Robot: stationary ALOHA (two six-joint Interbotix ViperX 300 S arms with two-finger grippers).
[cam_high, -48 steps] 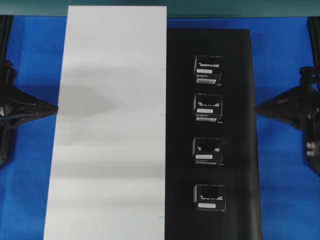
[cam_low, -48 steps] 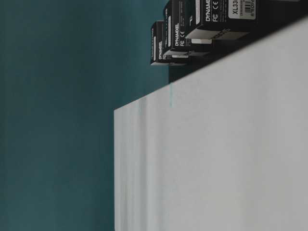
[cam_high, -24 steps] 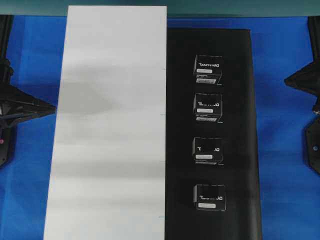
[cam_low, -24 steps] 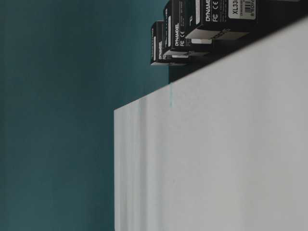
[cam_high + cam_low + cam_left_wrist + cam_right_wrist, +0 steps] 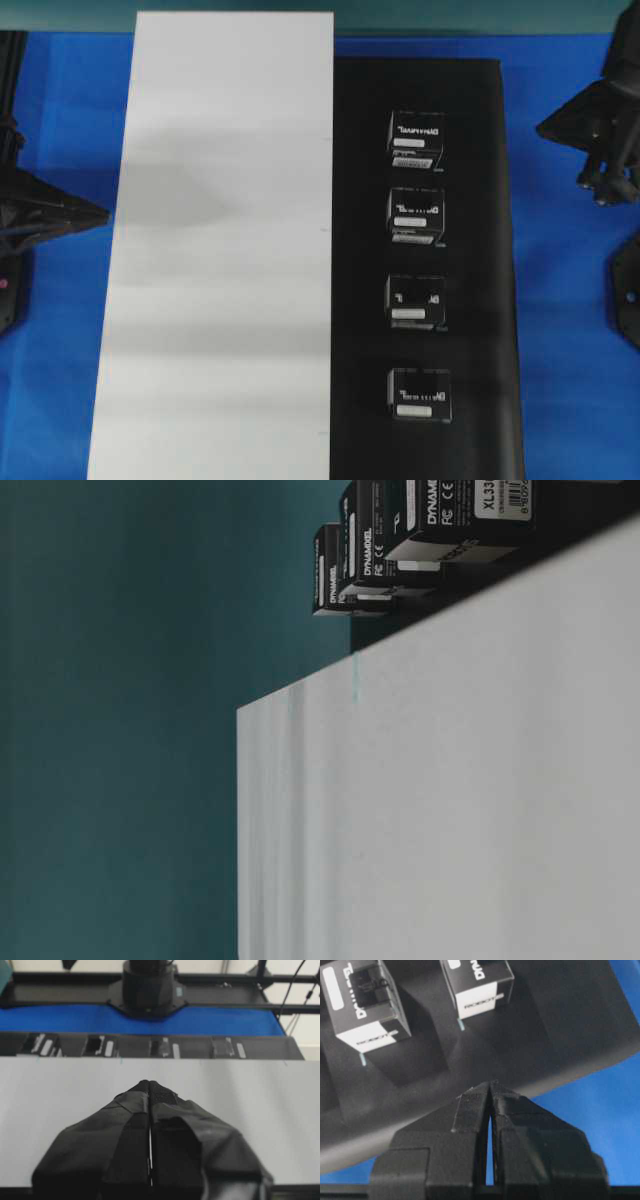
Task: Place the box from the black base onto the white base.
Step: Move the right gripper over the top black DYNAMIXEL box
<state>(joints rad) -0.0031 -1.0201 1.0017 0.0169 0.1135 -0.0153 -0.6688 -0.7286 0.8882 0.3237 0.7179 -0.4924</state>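
Observation:
The farthest box on the black base will next have my right gripper close on its near and far sides point(image 5: 417, 132) point(image 5: 476, 980).
Several alike black boxes stand in a row on the black base point(image 5: 360, 250): the farthest box point(image 5: 416, 140), the nearest box point(image 5: 419, 394), and two between them. The white base point(image 5: 220, 250) lies beside it on the left and holds nothing. My left gripper point(image 5: 105, 213) is shut and empty at the white base's left edge; its wrist view shows its tip point(image 5: 150, 1082) over the white base point(image 5: 250, 1095). My right gripper point(image 5: 540, 128) is shut and empty, off the black base's far right edge. Its wrist view shows its tip point(image 5: 490, 1084) and two boxes point(image 5: 367, 1005) beyond it.
Blue table surface point(image 5: 570, 300) surrounds both sheets. The right arm's base point(image 5: 147, 985) stands behind the row of boxes in the left wrist view. The table-level view shows the white base point(image 5: 450, 780) and box sides point(image 5: 460, 520) against a teal backdrop.
My right gripper has moved from the middle of the right edge toward the far end of the table, and sits lower. The left gripper and the boxes have not moved.

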